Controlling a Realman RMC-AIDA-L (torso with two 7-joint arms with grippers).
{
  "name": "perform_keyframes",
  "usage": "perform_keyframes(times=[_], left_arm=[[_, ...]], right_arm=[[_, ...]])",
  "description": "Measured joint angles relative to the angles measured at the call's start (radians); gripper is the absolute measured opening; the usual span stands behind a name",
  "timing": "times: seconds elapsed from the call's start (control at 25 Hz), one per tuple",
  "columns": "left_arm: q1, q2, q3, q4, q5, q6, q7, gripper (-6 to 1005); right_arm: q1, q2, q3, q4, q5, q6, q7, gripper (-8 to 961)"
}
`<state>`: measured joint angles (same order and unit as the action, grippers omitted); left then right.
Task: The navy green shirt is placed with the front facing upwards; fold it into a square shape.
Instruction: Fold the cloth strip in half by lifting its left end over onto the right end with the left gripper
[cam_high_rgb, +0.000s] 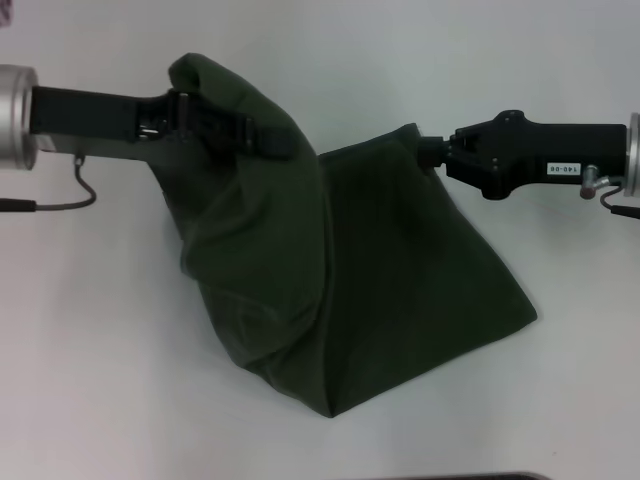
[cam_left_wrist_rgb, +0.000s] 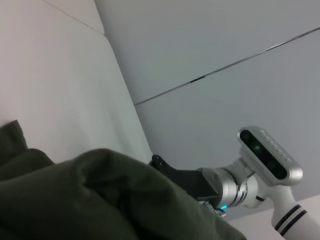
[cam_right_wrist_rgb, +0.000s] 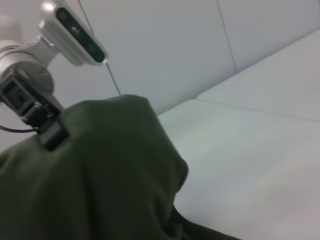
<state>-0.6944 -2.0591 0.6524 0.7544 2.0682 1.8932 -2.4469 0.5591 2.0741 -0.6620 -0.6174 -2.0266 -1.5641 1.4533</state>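
My left gripper is to let go of the shirt's lifted side on the flat part of the shirt (cam_high_rgb: 390, 168), next to the shirt's corner that is at my right gripper.
The left half of the navy green shirt (cam_high_rgb: 330, 270) hangs bunched above the white table (cam_high_rgb: 100, 400), held up by the left arm, with its right half lying flat on the surface. My left gripper (cam_high_rgb: 278, 140) reaches in from the left and is shut on the upper left cloth, which drapes over its fingers. From the right, my right gripper (cam_high_rgb: 428, 150) is shut on the upper right corner. No print or neck shows. The left wrist view shows the shirt (cam_left_wrist_rgb: 95, 200) close up, and so does the right wrist view, where the shirt (cam_right_wrist_rgb: 95, 175) fills the near part.
Bare table (cam_high_rgb: 560, 400) lies all around the shirt. A thin cable (cam_high_rgb: 70, 200) loops under the left arm. The right arm (cam_left_wrist_rgb: 192, 182) shows in the left wrist view. The left arm (cam_right_wrist_rgb: 35, 112) shows in the right wrist view.
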Motion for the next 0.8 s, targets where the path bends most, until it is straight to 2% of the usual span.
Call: perform_keyframes(times=[0.16,0.24,0.48,0.8], left_arm=[[0.003,-0.013,0.000,-0.002,0.001,-0.018,0.008,113],[0.003,-0.031,0.006,-0.006,0.002,-0.045,0.015,113],[-0.004,-0.060,0.079,-0.008,0.003,-0.097,0.017,113],[-0.005,-0.075,0.104,-0.009,0.002,-0.099,0.016,114]], right_arm=[[-0.029,-0.003,0.004,-0.006,0.003,-0.018,-0.026,1],[-0.046,-0.004,0.005,-0.012,0.004,-0.024,-0.034,1],[-0.097,-0.007,0.019,-0.072,0.008,-0.023,-0.039,1],[-0.138,0.011,0.128,-0.156,0.010,0.003,-0.113,2]])
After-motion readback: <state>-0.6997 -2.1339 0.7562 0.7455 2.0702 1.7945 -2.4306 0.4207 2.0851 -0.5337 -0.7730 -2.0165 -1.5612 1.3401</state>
